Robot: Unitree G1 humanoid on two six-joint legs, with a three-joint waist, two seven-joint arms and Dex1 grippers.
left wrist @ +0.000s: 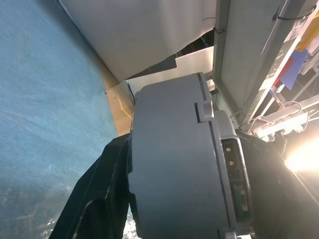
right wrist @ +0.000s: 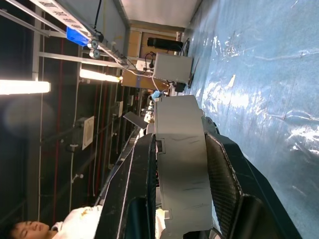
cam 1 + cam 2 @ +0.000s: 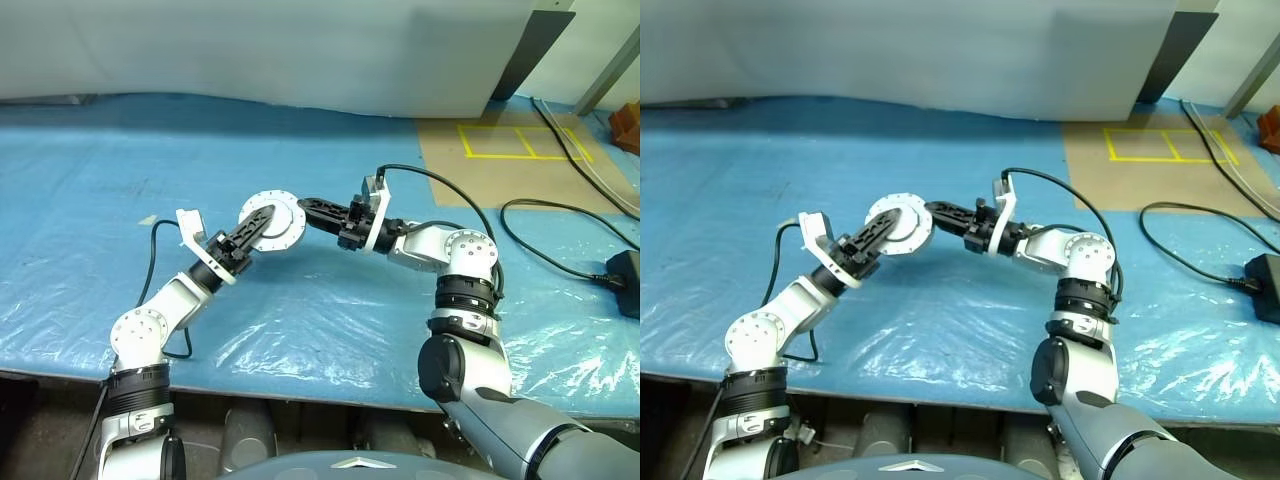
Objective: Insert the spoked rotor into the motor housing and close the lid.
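Observation:
Next, I release the motor housing with my left gripper on the blue sheet (image 3: 176, 215) beside the small beige patch.
The motor housing (image 3: 285, 226), a round silver-grey part with small tabs on its rim, is held in the air above the blue table between both grippers. My left gripper (image 3: 264, 216) reaches in from the left, one black finger lying across the housing's face. In the left wrist view the grey housing (image 1: 174, 159) sits between dark fingers (image 1: 94, 204). My right gripper (image 3: 304, 205) comes from the right and is shut on the housing's edge; its black fingers (image 2: 142, 199) press both sides of the housing (image 2: 182, 164). The spoked rotor is hidden. I cannot tell the lid apart from the housing.
The table (image 3: 120, 180) is covered in blue plastic sheet. A black cable (image 3: 560, 265) and a power brick (image 3: 625, 272) lie at the right. Yellow tape marks (image 3: 520, 142) sit on a brown board at the back right. A person (image 2: 30, 230) shows in the right wrist view.

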